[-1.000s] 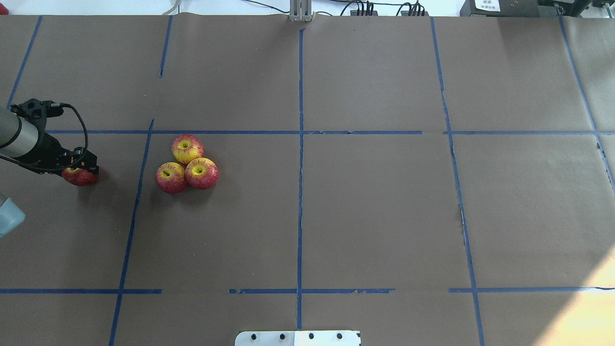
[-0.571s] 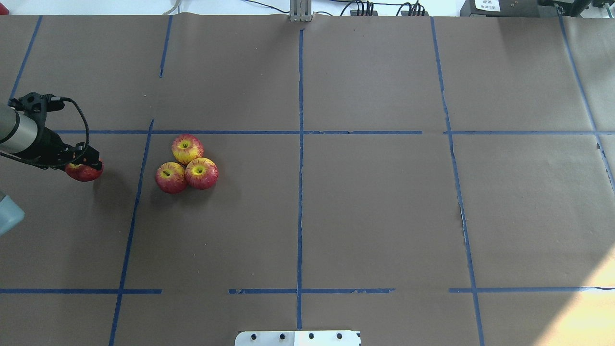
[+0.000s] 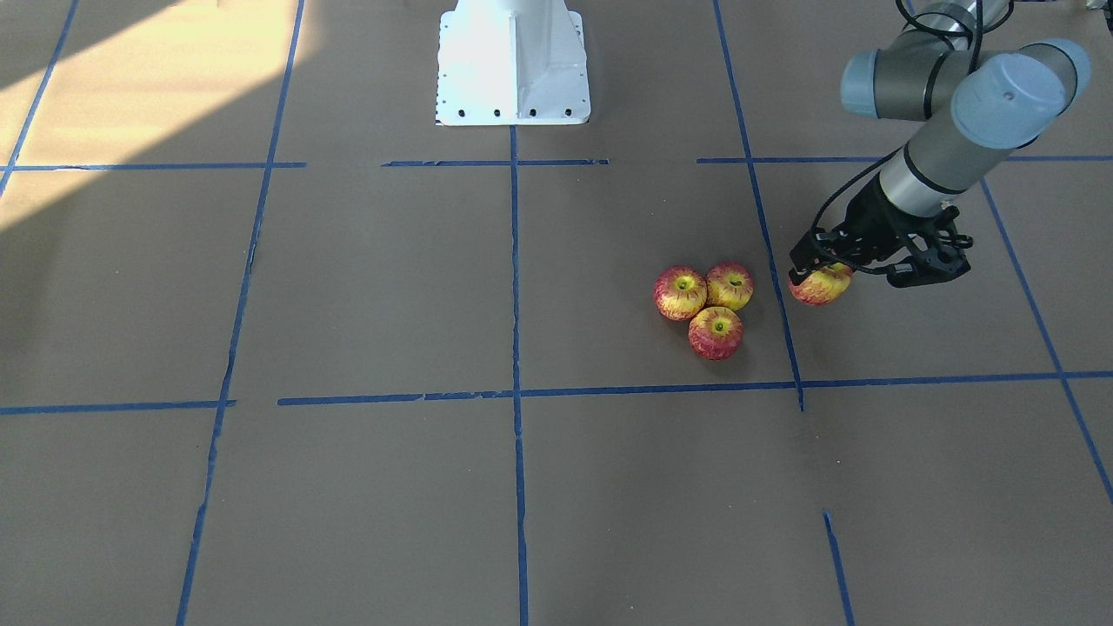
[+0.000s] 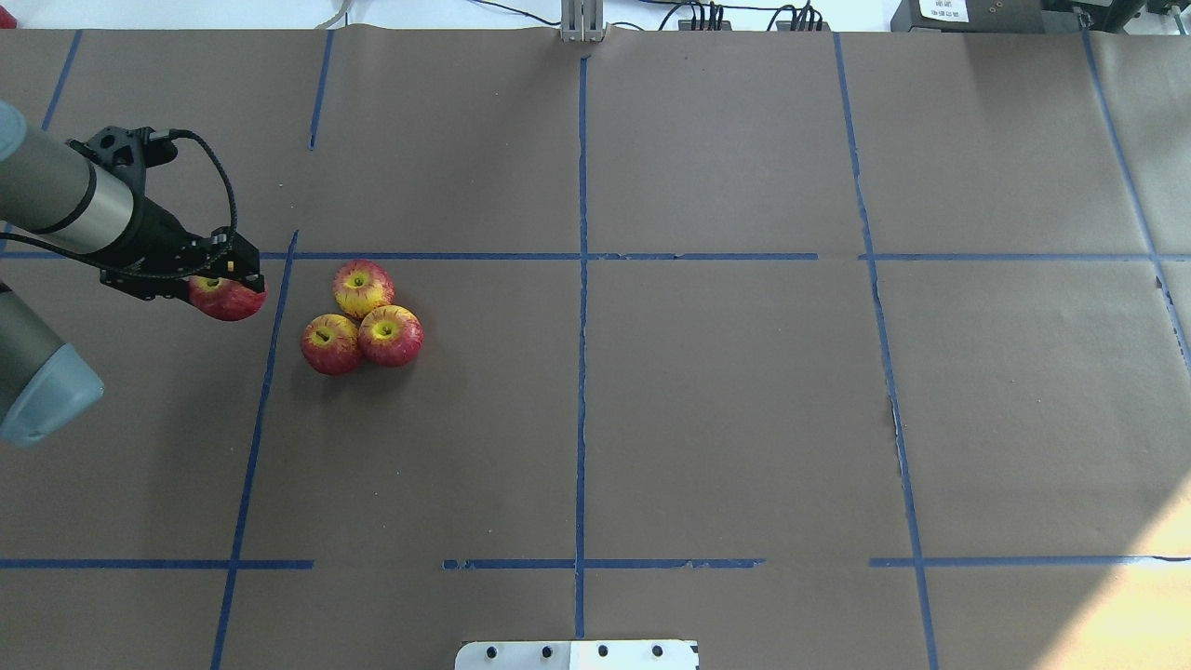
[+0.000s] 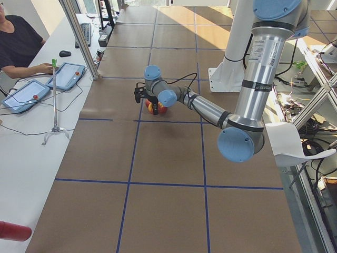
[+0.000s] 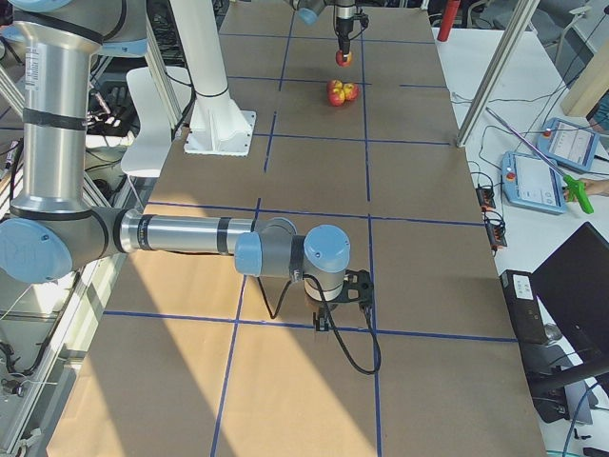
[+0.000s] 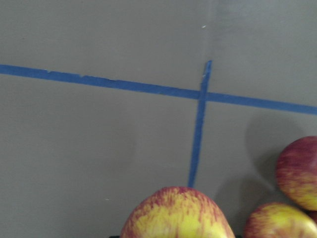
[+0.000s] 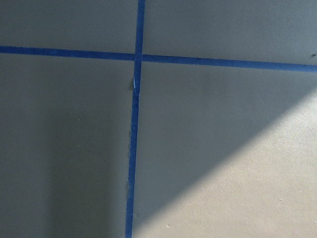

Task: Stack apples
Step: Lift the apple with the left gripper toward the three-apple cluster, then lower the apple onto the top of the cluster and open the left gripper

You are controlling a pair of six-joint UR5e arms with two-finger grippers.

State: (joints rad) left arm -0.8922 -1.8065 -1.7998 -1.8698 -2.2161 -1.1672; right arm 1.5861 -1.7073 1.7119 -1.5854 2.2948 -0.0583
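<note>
My left gripper has the fourth apple to place. It will let go of it on top of the three clustered apples (image 3: 725,289) (image 7: 302,210), nestled in the middle.
Three apples sit touching in a cluster on the brown table: one at the back (image 4: 363,287), one front left (image 4: 331,343), one front right (image 4: 390,335). They also show in the front-facing view (image 3: 716,332). My left gripper (image 4: 226,290) is shut on a fourth apple (image 4: 228,301) and holds it above the table, just left of the cluster and apart from it. In the left wrist view the held apple (image 7: 177,213) fills the bottom edge, with two cluster apples (image 7: 298,171) at lower right. My right gripper (image 6: 343,295) shows only in the exterior right view, far from the apples; I cannot tell its state.
Blue tape lines (image 4: 582,279) divide the brown paper-covered table into squares. The white robot base (image 3: 513,61) stands at the table's near edge. Tablets (image 5: 66,75) and an operator sit on a side table beyond the far edge. Sunlight falls on one corner (image 4: 1117,614).
My left gripper has carried the held apple up off the table and to the right, toward the cluster of three. The three apples have not moved.
</note>
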